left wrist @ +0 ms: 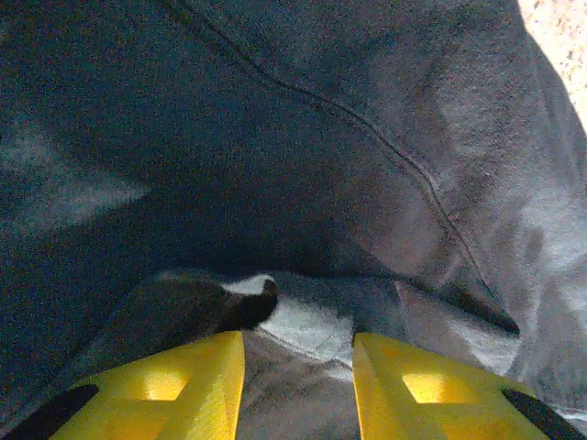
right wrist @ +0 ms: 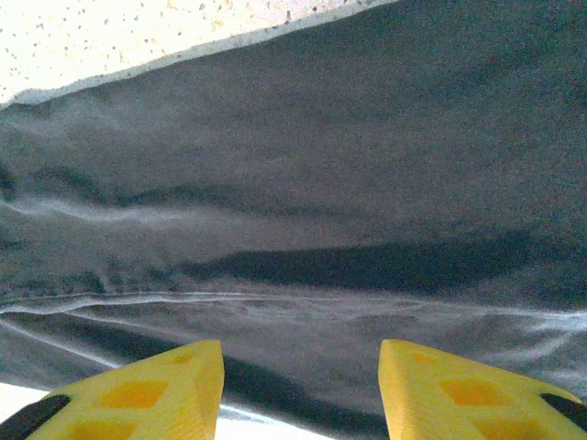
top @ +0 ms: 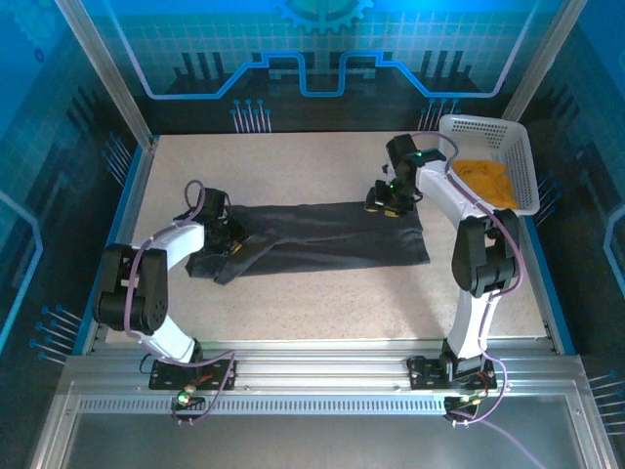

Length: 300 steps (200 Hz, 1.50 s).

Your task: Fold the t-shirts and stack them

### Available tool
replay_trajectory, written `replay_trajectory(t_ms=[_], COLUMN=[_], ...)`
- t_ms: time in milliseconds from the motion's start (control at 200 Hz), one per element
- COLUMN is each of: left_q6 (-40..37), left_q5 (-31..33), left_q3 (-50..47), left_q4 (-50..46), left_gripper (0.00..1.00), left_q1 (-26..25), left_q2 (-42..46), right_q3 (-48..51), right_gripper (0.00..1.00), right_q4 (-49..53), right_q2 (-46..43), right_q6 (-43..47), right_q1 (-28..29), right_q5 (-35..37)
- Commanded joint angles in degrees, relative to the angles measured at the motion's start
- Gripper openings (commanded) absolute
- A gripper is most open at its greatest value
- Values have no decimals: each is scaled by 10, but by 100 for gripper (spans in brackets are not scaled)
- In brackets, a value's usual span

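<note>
The grey t-shirt's bunched end has a rumpled fold; my left gripper needs to pinch and flatten it toward the shirt's front edge (top: 230, 280) before folding further.
The dark charcoal-grey t-shirt (top: 332, 239) lies in a long flattened band across the middle of the table, its left end bunched. My left gripper (top: 230, 234) is down on that bunched end. In the left wrist view its yellow fingers (left wrist: 197, 385) stand apart, the left gripper (left wrist: 298, 344) open with folds of the grey shirt (left wrist: 321, 137) rising between them. My right gripper (top: 389, 202) sits at the shirt's far right edge. There the right gripper (right wrist: 301, 353) is open just above the cloth (right wrist: 303, 183). The orange-yellow t-shirt (top: 485, 181) lies crumpled in the basket.
The white lattice basket (top: 479, 123) stands at the far right corner, close behind the right arm. Speckled tabletop (top: 293, 161) lies bare behind and in front of the grey shirt. Blue enclosure walls and metal rails border the table.
</note>
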State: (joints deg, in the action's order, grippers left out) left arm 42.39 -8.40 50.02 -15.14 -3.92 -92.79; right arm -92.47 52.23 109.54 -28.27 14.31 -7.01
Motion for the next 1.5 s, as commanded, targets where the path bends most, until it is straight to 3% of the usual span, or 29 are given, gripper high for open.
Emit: replay_trajectory(t_ms=[0,400,540,685,945,1495], left_q6=[-38,-74,-92,-111,-91,-10], left_q5=[-1,9,108,68,9,-41], left_q3=[-4,-3,6,-6,-30,-97], left_q4=[25,17,-46,-21,42,12], left_gripper=[36,30,47,50,41,23], left_q1=[-2,-11,-25,-24,-25,-50], left_q2=[-17,-30,15,0,-27,105], right_q3=[10,15,15,21,20,29], right_gripper=[49,49,49,49,49,49], right_q4=[-10,-11,-11,-13,-8,-16], right_q2=[-35,-38,-40,-40,-42,-40], right_q6=[-12,-20,-21,-24,-20,-22], right_q1=[11,27,30,32,31,30], right_q5=[-16,-16,-15,-17,-16,-17])
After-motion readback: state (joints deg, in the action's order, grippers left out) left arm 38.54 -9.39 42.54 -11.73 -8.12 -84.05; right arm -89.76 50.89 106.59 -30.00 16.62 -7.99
